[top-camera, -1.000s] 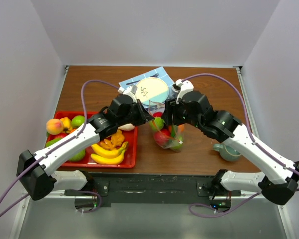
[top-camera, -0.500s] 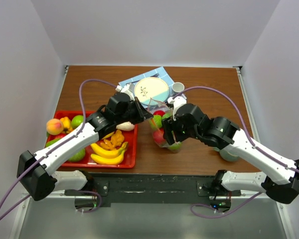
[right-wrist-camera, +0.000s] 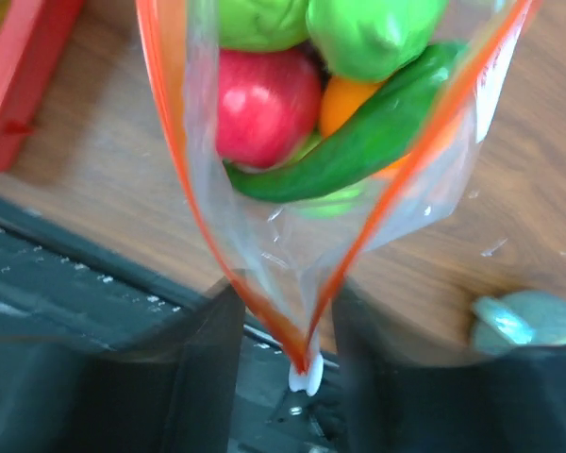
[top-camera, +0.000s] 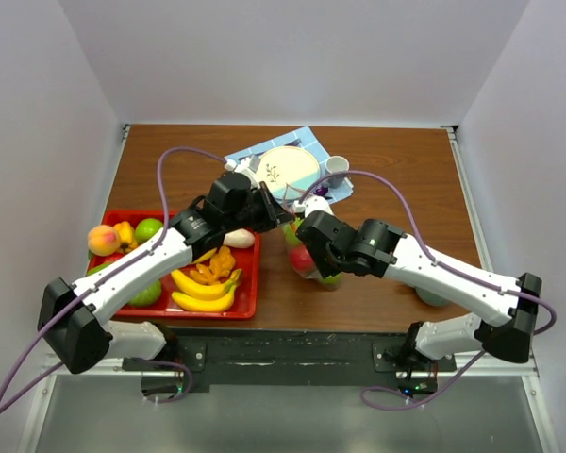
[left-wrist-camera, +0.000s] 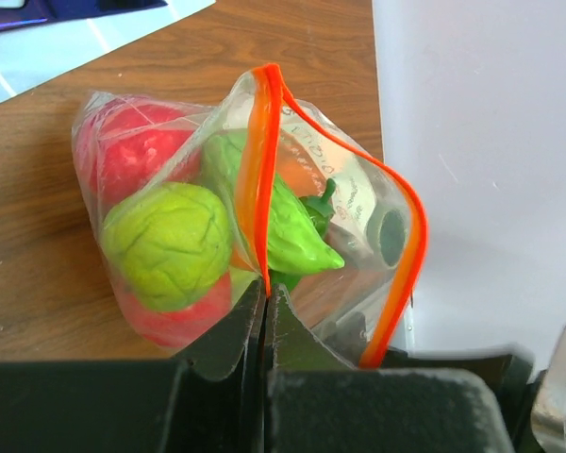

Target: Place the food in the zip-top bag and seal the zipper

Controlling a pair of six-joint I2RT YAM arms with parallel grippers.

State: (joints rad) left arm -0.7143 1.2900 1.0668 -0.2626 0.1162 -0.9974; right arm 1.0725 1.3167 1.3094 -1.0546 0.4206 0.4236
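Observation:
My right gripper sees the white slider sitting at the zipper's near end, so my left gripper should leave the side of the bag's open rim and grab the zipper's near end [right-wrist-camera: 302, 353] next to the slider.
The zip-top bag [top-camera: 313, 257] stands on the table between the arms, its mouth gaping. Inside is food: a red apple [right-wrist-camera: 264, 104], a green chili pepper [right-wrist-camera: 358, 156], an orange [right-wrist-camera: 344, 104] and a lumpy green fruit [left-wrist-camera: 170, 245]. My left gripper [left-wrist-camera: 266, 288] is shut on the zipper [left-wrist-camera: 262, 170] at the side of the bag's open rim [top-camera: 285, 219]. My right gripper [right-wrist-camera: 288, 311] straddles the near end of the zipper [right-wrist-camera: 198, 217]. Its fingers [right-wrist-camera: 212, 330] stand apart on either side of the white slider [right-wrist-camera: 307, 377], and the picture is blurred.
A red tray [top-camera: 250, 283] at the left holds bananas [top-camera: 203, 294], a peach [top-camera: 102, 239] and green apples. Behind the bag are a plate [top-camera: 288, 168] on a blue napkin [top-camera: 245, 154] and a white cup [top-camera: 336, 167]. A teal mug [top-camera: 432, 298] peeks from under the right arm.
The right arm has swung from the bag's right side to its near end, bringing its gripper around the slider. The left gripper has kept its hold on the zipper.

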